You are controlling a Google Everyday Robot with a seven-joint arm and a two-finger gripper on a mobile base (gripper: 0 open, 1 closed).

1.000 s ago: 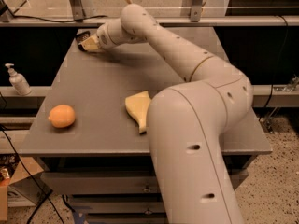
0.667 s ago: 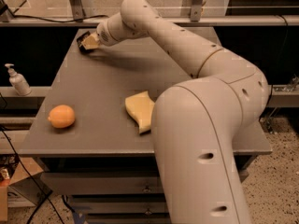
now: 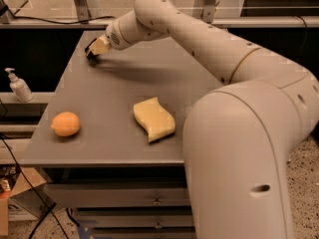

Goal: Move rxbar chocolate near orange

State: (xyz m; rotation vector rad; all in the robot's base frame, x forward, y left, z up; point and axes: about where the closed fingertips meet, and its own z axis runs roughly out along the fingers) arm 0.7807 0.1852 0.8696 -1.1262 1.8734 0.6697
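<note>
Next, the gripper lets go of the rxbar chocolate, now just above the tabletop, on the grey table [image 3: 86, 94] just behind the orange, toward the far side of the table.
The orange [image 3: 65, 124] sits near the table's front left corner. My gripper [image 3: 94, 52] is at the far left part of the table, well behind the orange. Its tan fingers [image 3: 101, 46] are shut on a small black wrapper, the rxbar chocolate [image 3: 91, 54], which shows only as a dark sliver at the fingertips, just above the tabletop. The rest of the bar is hidden by the fingers.
A pale yellow wavy sponge [image 3: 153, 119] lies at the front middle of the grey table [image 3: 109, 91]. A soap pump bottle [image 3: 19, 85] stands on a ledge to the left. My arm fills the right side. Drawers sit under the table.
The gripper with the black bar has shifted slightly toward the front of the table, and the arm's elbow has swung up and right. The orange and the sponge have not moved.
</note>
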